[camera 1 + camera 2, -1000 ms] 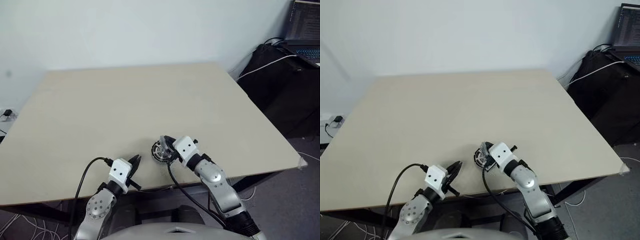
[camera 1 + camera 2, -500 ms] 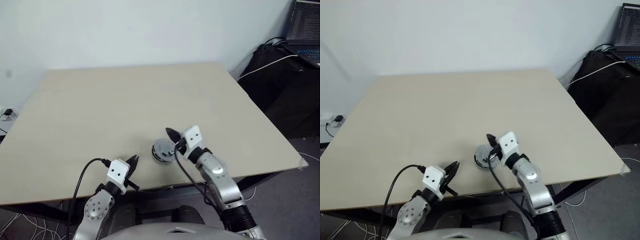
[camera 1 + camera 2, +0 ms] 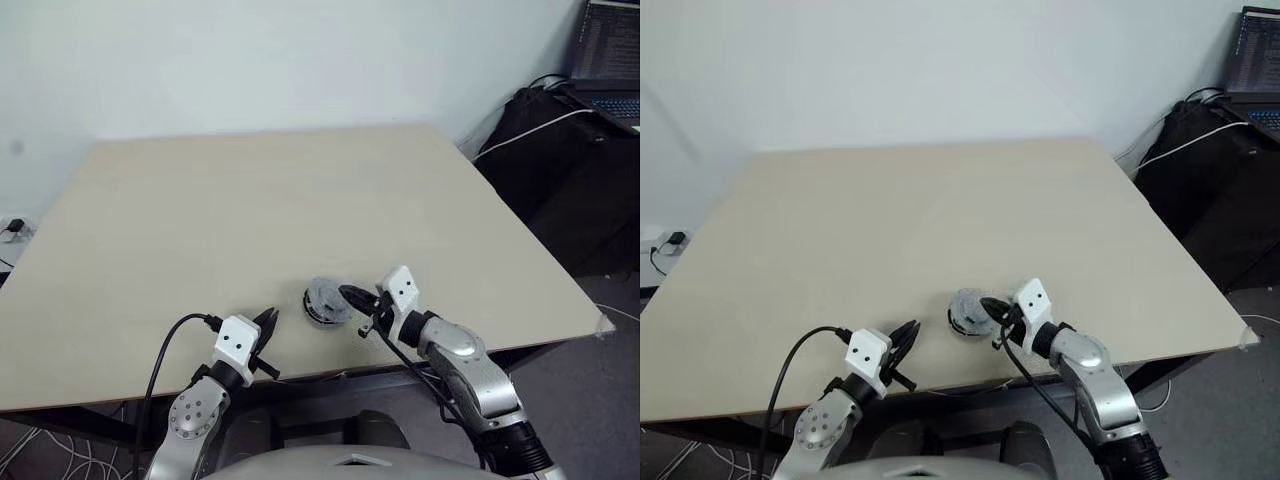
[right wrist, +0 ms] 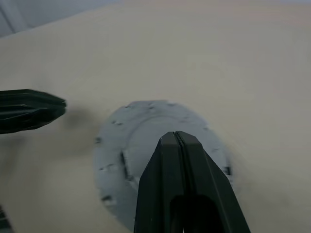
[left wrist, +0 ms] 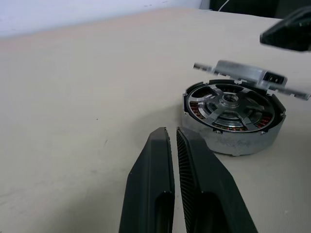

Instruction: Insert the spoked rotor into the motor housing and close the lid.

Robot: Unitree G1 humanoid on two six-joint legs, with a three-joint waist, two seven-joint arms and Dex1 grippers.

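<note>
The lid sits at a slant over the motor housing's rim, so the robot's right gripper will open wide and grab the lid by its raised round middle point(image 4: 148, 136) to seat it flat.
The motor housing point(image 5: 233, 141) stands on the table near its front edge, with copper windings showing under the silver spoked rotor point(image 5: 228, 101) seated inside it. The pale grey lid point(image 5: 243, 74) leans tilted over the housing's far rim, leaving the near side uncovered. My right gripper point(image 3: 346, 294) is shut, its tips at the lid's right edge; in the right wrist view my right gripper point(image 4: 176, 137) hangs over the lid point(image 4: 141, 141), and I cannot tell whether it touches. My left gripper point(image 3: 269, 318) is shut and empty, a little left of the housing point(image 3: 318, 310).
The beige table point(image 3: 260, 200) stretches far behind the parts. A dark bag with a white cable point(image 3: 560, 150) and a laptop point(image 3: 610, 60) stand off the table's right side. The table's front edge point(image 3: 300, 378) runs just under both grippers.
My right gripper has drawn back to the right off the housing and rolled its wrist, leaving the lid lying on top. The left arm has kept still.
</note>
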